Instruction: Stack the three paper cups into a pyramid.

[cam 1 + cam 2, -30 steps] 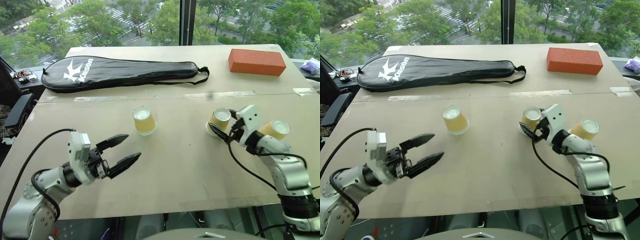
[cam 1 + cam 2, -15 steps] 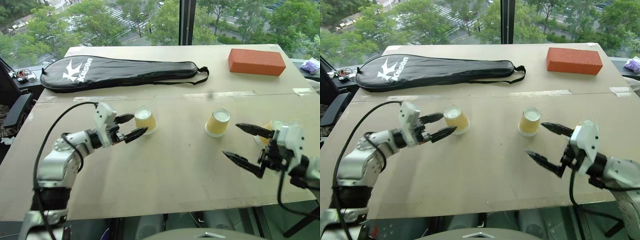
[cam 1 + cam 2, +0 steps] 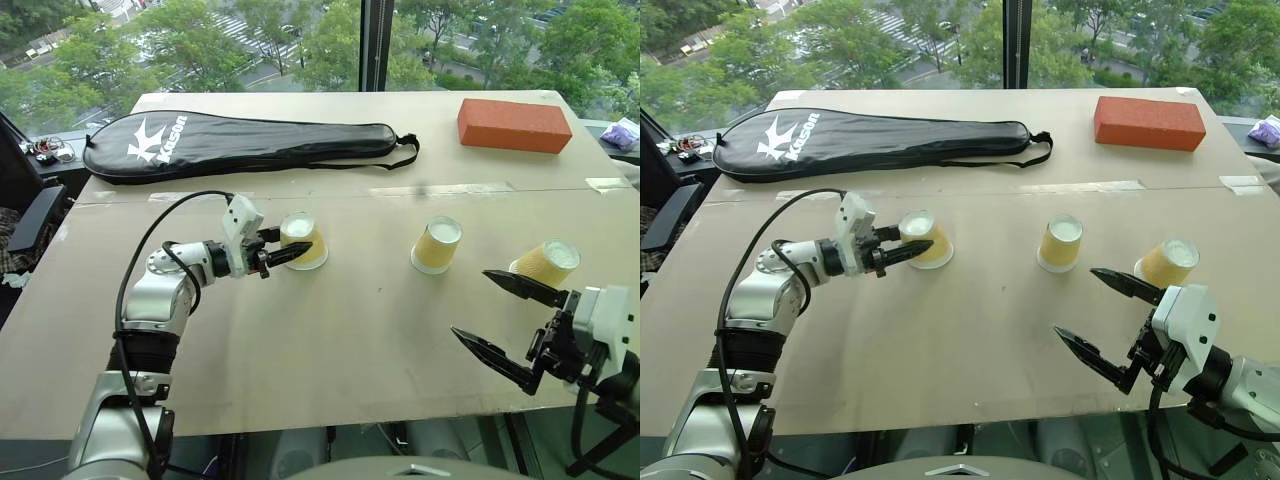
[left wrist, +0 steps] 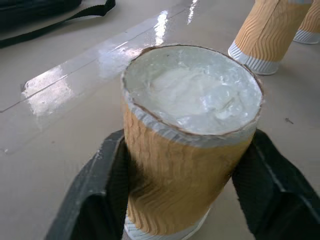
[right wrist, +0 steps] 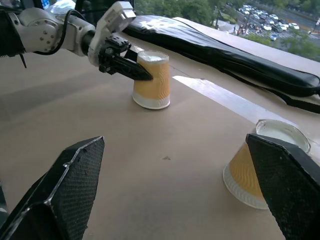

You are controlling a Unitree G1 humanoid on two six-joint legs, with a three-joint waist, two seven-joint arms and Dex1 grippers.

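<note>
My left gripper is going to let go of its paper cup, still upside down in the row, on the bare table (image 3: 393, 269) (image 4: 261, 98) close beside the middle cup.
Three yellow-orange paper cups stand upside down in a row across the table. My left gripper (image 3: 908, 247) is shut on the left cup (image 3: 303, 240); the left wrist view shows this cup (image 4: 192, 145) squeezed between both black fingers (image 4: 100, 195). The middle cup (image 3: 437, 246) and the right cup (image 3: 546, 263) stand free. My right gripper (image 3: 470, 302) hovers open near the table's front right, short of those two cups, with nothing between its fingers (image 5: 65, 190). In the right wrist view the left cup (image 5: 151, 80) and the middle cup (image 5: 260, 167) are ahead of it.
A black racket bag (image 3: 240, 140) lies along the far left of the table. An orange brick (image 3: 514, 124) sits at the far right. A small purple thing (image 3: 625, 130) lies at the right edge. A tape seam (image 3: 430, 188) crosses the tabletop behind the cups.
My left gripper reached forward to the left cup and shut on it. My right gripper drew back from the middle cup toward the front edge and stayed open.
</note>
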